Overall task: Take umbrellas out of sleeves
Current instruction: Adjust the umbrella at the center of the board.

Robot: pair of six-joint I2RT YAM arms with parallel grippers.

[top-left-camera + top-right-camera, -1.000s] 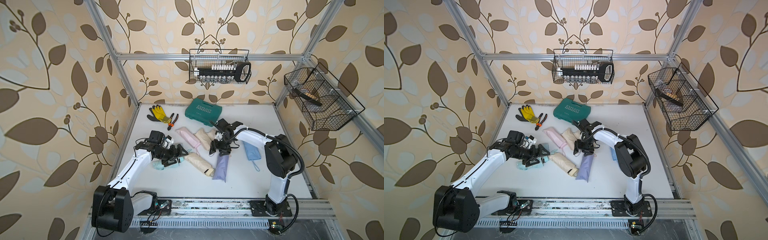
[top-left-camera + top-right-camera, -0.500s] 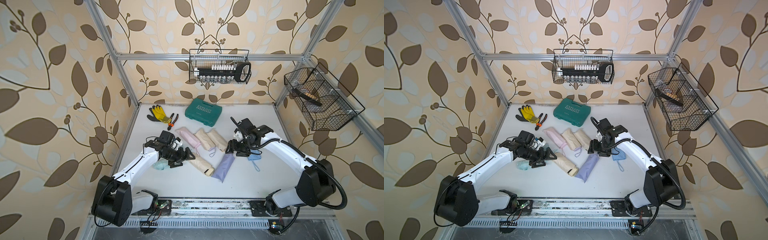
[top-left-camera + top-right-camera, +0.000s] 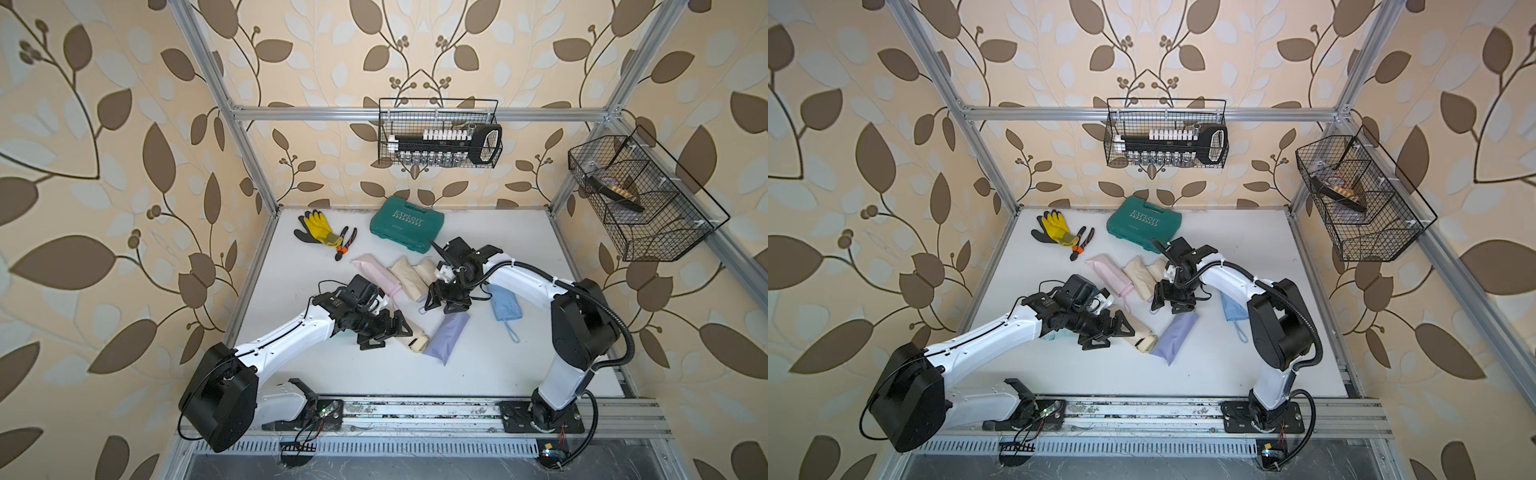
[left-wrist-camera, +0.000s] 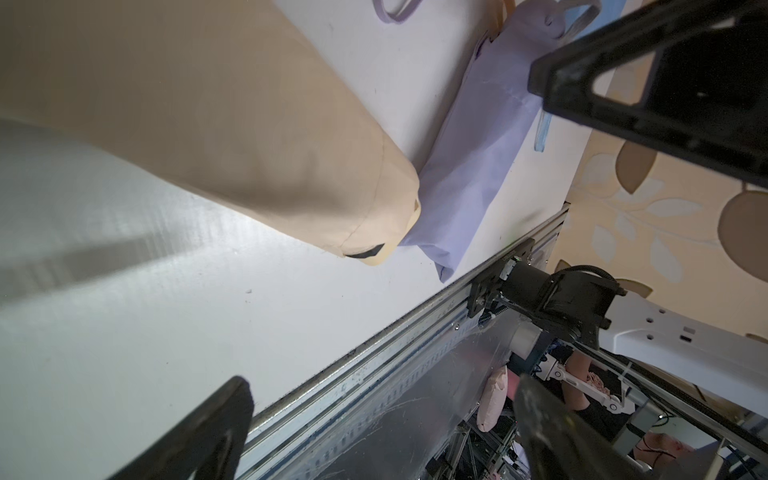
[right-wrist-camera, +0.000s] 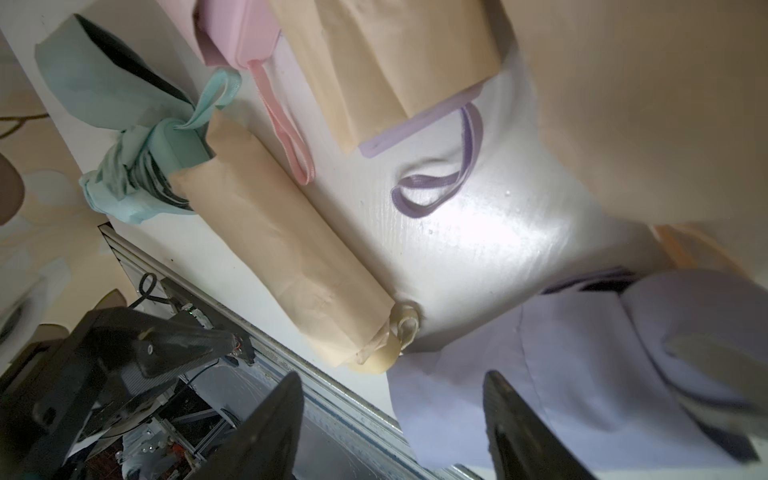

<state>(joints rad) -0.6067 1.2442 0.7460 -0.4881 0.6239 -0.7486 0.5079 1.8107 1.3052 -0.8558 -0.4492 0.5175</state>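
Note:
The rounded handle point(image 3: 461, 315) point(image 5: 692, 328) of the lilac umbrella pokes from the far end of the lilac sleeve. My right gripper needs to close on it next.
A cream sleeve point(image 3: 409, 336) with an umbrella handle poking from its end lies near the table's middle front, clear in the left wrist view point(image 4: 249, 124). My left gripper point(image 3: 390, 336) hovers wide open just left of it, holding nothing. A limp lilac sleeve point(image 3: 446, 336) lies beside it. Over that sleeve's far end my right gripper point(image 3: 442, 305) stands open and holds nothing, its fingers point(image 5: 270, 424) apart. Pink point(image 3: 378, 272) and cream point(image 3: 405, 274) pieces lie behind. A bare mint umbrella point(image 5: 137, 166) sits under my left arm. A blue one point(image 3: 505, 303) lies to the right.
A green plastic case point(image 3: 407, 224), yellow-black gloves point(image 3: 316, 226) and orange pliers point(image 3: 345, 243) lie at the back. Wire baskets hang on the back wall point(image 3: 440, 137) and right wall point(image 3: 640, 199). The metal rail point(image 3: 415, 411) runs along the table's front edge.
My left gripper has slid right and forward toward the front cream sleeve. My right arm swung out to the right, then came back over the lilac sleeve's far end.

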